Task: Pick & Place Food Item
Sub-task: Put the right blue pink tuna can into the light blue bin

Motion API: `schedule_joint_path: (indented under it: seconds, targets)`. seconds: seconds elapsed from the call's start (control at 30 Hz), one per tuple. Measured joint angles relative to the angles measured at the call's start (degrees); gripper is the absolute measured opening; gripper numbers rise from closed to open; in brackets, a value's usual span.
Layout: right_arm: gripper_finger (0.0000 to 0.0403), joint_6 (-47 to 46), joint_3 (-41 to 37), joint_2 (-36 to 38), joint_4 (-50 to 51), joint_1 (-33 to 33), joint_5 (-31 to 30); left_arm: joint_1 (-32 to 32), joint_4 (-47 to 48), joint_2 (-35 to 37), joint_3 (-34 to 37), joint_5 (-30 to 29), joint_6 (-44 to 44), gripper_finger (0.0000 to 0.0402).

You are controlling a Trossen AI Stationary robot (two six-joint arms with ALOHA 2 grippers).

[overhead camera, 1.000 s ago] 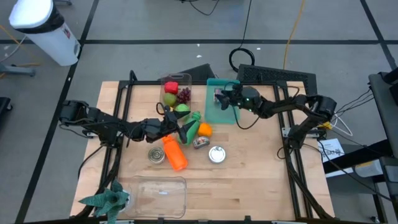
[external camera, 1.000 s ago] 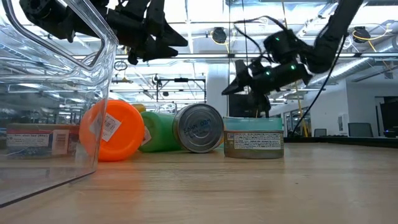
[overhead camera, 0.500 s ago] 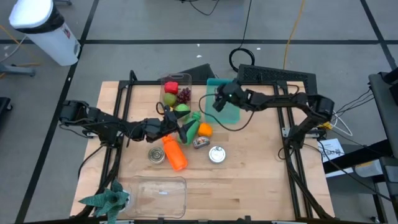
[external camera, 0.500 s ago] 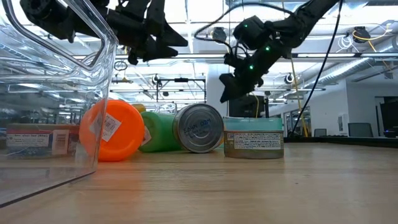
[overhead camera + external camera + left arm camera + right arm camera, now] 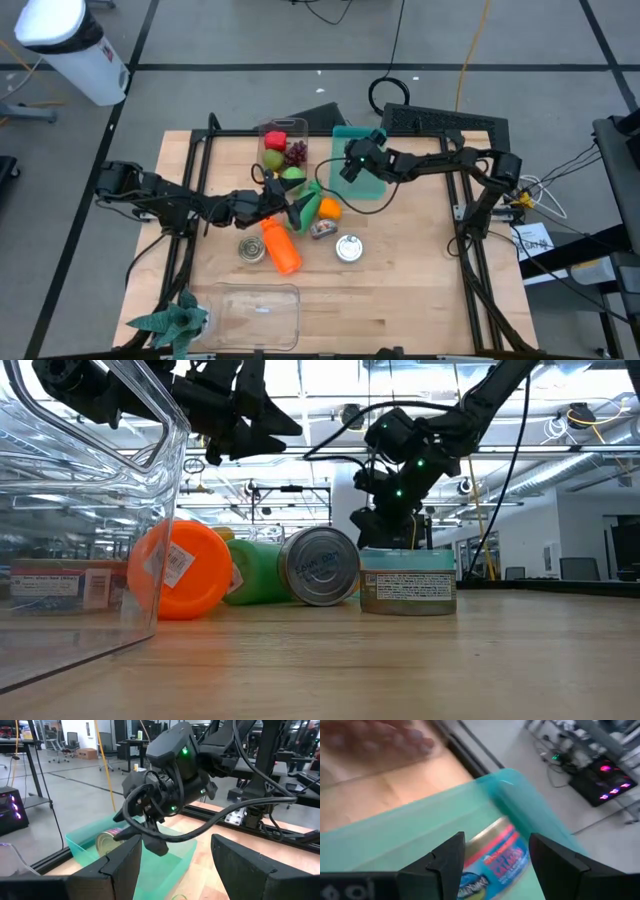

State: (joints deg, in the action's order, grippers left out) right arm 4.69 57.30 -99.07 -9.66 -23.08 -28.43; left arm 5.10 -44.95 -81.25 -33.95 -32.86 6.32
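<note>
My right gripper will take the labelled can, which lies on its side in the teal bin, and set it upright on the bin's bottom (image 5: pixel 367 188).
A teal bin (image 5: pixel 366 184) stands at the table's far middle, with a labelled can (image 5: pixel 106 842) lying on its side in it. My right gripper (image 5: pixel 343 170) hangs open just above the bin's left part, slanting down; the can (image 5: pixel 496 856) shows beyond its spread fingers, apart from them. My left gripper (image 5: pixel 304 207) is held level and open above a green bottle (image 5: pixel 309 199) and an orange fruit (image 5: pixel 330 209), with nothing between its fingers. An orange bottle (image 5: pixel 283 248) lies on its side close by.
A clear tub of fruit (image 5: pixel 283 150) stands left of the teal bin. Two upright cans (image 5: pixel 252 248) (image 5: pixel 348 248) and a small tin (image 5: pixel 322 229) sit mid-table. A clear empty bin (image 5: pixel 262 312) and a green toy plant (image 5: pixel 170 320) are near the front left edge.
My right gripper has rolled about its wrist and tipped from near level to slanting down, shifting a little toward the table's left over the teal bin. The can stays lying in the bin.
</note>
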Motion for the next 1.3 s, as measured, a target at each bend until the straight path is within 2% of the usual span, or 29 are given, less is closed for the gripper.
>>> schedule_joint_path:
  seconds: [0.13,0.43,0.63,0.7,0.8,0.87,0.97,1.1,1.3]
  targets:
    - [0.0205,-0.29,0.02,0.53,3.11,-0.05,-1.81,0.00,0.22,0.00,0.00,0.00,-0.06,0.0244]
    - [0.0201,-10.35,0.00,3.66,11.22,-0.28,-1.79,0.00,0.22,0.00,0.00,0.00,0.03,0.0244]
    - [0.0197,-17.82,-0.03,4.71,17.64,-3.46,-1.44,0.00,0.20,0.00,0.00,-0.01,0.22,0.0244]
    - [0.0197,-18.00,-0.04,4.99,17.47,-4.08,1.70,0.00,0.22,0.00,0.00,0.00,0.40,0.0244]
    - [0.0201,-17.96,-0.02,5.31,14.42,-4.29,10.75,0.00,0.20,0.00,0.00,0.00,0.24,0.0244]
    - [0.0208,-18.27,-0.04,5.29,13.00,-4.29,14.79,0.00,0.22,0.00,0.00,0.00,0.23,0.0244]
    - [0.0227,-19.01,-0.02,5.29,10.19,-4.29,16.62,0.00,0.20,0.00,0.00,0.00,0.20,0.0244]
    - [0.0264,-19.04,-0.03,5.27,9.71,-4.40,16.25,0.00,0.20,0.00,0.00,0.00,0.22,0.0244]
    - [0.0311,-19.34,-0.09,2.99,8.53,-5.99,11.95,0.00,0.17,0.00,0.00,0.00,1.67,0.0244]
